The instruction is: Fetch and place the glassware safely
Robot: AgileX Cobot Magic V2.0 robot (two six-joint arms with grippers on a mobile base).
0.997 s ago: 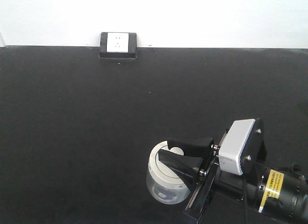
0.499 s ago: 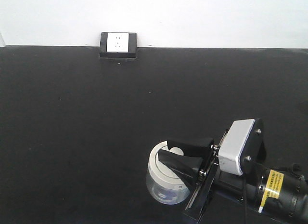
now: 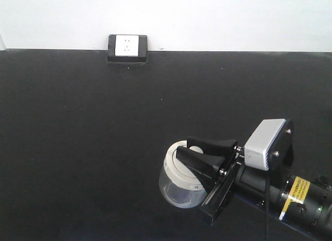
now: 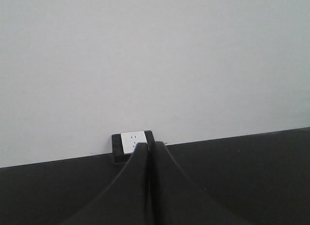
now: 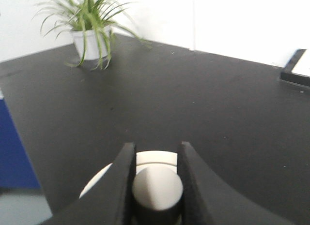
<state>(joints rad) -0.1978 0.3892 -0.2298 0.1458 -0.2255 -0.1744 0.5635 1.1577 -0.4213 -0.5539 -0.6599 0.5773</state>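
My right gripper is going to let go of the glassware on the bare middle of the black table (image 3: 189, 155), short of the socket box. The glassware looks raised off the table now.
The glassware (image 3: 178, 191) is a small clear jar with an off-white lid (image 3: 176, 168), low in the exterior view, right of centre. It tilts slightly and looks raised off the black table (image 3: 78, 137). My right gripper (image 3: 184, 146) is shut on the lid's central knob (image 5: 157, 188), one black finger on each side. In the right wrist view the right gripper (image 5: 155, 146) straddles the knob, with the lid (image 5: 155, 158) showing beyond it. My left gripper (image 4: 149, 145) is shut with nothing in it, pointing at the far wall.
A black-framed white socket box (image 3: 127, 46) sits at the table's far edge against the white wall; the socket box (image 4: 133, 142) also shows past the left fingertips. A potted plant (image 5: 89, 26) stands at a far table corner. A blue surface (image 5: 14, 147) lies beyond the table edge.
My right arm has moved up and slightly right with the jar. The jar now tilts and appears lifted from the table. The left gripper view gives no earlier frame.
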